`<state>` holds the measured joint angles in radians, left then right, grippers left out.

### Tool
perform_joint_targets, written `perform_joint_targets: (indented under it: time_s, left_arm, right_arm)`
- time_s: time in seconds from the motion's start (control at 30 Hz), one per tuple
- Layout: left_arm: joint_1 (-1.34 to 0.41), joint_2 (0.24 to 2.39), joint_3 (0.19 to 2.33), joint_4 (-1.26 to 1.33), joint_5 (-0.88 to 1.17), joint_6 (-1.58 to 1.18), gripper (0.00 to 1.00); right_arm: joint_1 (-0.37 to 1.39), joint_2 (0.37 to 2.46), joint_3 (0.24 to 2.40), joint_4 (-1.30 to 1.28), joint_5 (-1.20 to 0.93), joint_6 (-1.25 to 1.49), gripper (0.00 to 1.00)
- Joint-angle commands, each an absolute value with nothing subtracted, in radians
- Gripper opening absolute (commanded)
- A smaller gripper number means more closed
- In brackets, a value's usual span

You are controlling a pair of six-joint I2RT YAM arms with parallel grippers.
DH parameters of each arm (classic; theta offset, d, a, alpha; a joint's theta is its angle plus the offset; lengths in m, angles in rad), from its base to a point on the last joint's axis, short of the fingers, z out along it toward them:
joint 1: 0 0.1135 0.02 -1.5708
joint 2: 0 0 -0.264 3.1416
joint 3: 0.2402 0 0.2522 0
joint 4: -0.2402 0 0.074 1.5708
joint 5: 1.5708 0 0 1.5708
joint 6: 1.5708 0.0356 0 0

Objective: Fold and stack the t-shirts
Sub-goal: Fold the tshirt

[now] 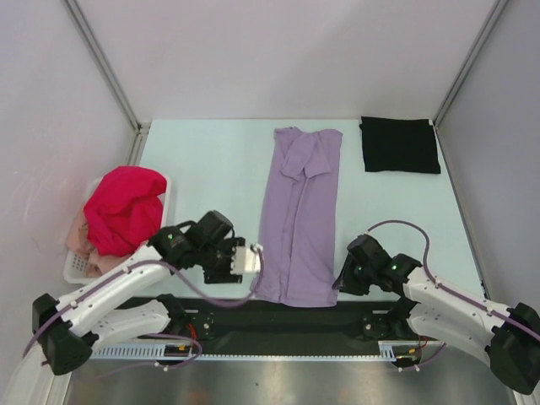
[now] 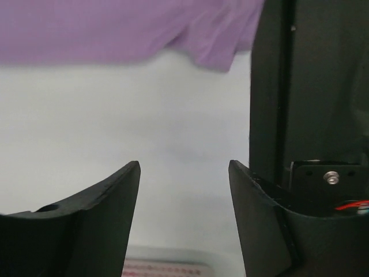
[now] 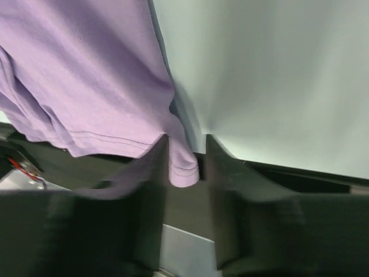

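Observation:
Next, my left gripper closes on the near hem corner [image 1: 260, 297] [image 2: 220, 64] of the lavender t-shirt, across from the corner at my right gripper.
A lavender t-shirt [image 1: 299, 211] lies folded into a long strip down the middle of the table, its hem at the near edge. My right gripper [image 1: 339, 283] sits at its near right corner. In the right wrist view the hem corner [image 3: 183, 167] hangs between the narrowly parted fingers of the right gripper [image 3: 187, 141], touching one finger only. My left gripper [image 1: 253, 257] stands open and empty just left of the shirt's near left corner, with the lavender cloth [image 2: 115, 29] ahead of the left gripper [image 2: 184, 164]. A black t-shirt [image 1: 399, 143] lies folded square at the back right. A magenta-red t-shirt [image 1: 124, 207] is heaped over a peach-pink one [image 1: 80, 232].
The two heaped shirts fill a white plastic basket [image 1: 76, 270] at the table's left edge, close to my left arm. A black strip [image 1: 278, 316] runs along the near edge between the arm bases. Walls close off the back and both sides.

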<state>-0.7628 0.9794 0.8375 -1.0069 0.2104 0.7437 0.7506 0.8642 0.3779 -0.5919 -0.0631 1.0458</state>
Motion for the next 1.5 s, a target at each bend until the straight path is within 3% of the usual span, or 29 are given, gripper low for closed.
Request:
perform_joint_targets:
  time_s: [0.0,0.07,0.27,0.6,0.7,0.73,0.83,1.0,1.03,1.17,1.47]
  left_arm:
    - [-0.932,0.892,0.778,-0.919,0.195,1.044,0.69]
    - [-1.032,0.906,0.706,-0.760,0.169,1.211,0.75]
    - [-1.051,1.115,0.626,-0.484,0.216,1.437,0.77]
    - [-1.078,1.245,0.558,-0.473,0.279,1.554,0.71]
    - [-1.094,1.285,0.572,-0.466,0.281,1.517,0.64]
    - [-1.107,1.295,0.575,-0.460,0.281,1.500,0.61]
    - [-1.127,1.328,0.587,-0.428,0.278,1.427,0.41]
    - [-1.131,1.302,0.594,-0.454,0.295,1.359,0.11]
    - [-1.129,1.299,0.598,-0.454,0.288,1.339,0.00]
    - [-1.025,1.327,0.769,-0.454,0.320,1.105,0.00]
    - [-0.720,1.494,1.073,-0.482,0.505,0.968,0.00]
  right_arm:
    - [0.727,0.848,0.387,-0.592,-0.101,0.977,0.39]
    - [0.723,0.841,0.394,-0.627,-0.113,0.953,0.46]
    - [0.718,0.808,0.342,-0.583,-0.165,0.936,0.47]
    - [0.723,0.954,0.325,-0.442,-0.256,0.927,0.43]
    - [0.723,0.979,0.330,-0.422,-0.281,0.919,0.37]
    - [0.724,0.983,0.333,-0.422,-0.291,0.913,0.30]
    - [0.724,0.976,0.334,-0.446,-0.296,0.899,0.16]
    - [0.703,0.928,0.367,-0.497,-0.314,0.882,0.04]
    - [0.692,0.922,0.376,-0.497,-0.327,0.877,0.02]
    - [0.576,0.953,0.472,-0.529,-0.364,0.816,0.00]
    - [0.341,1.234,0.752,-0.416,-0.314,0.683,0.00]
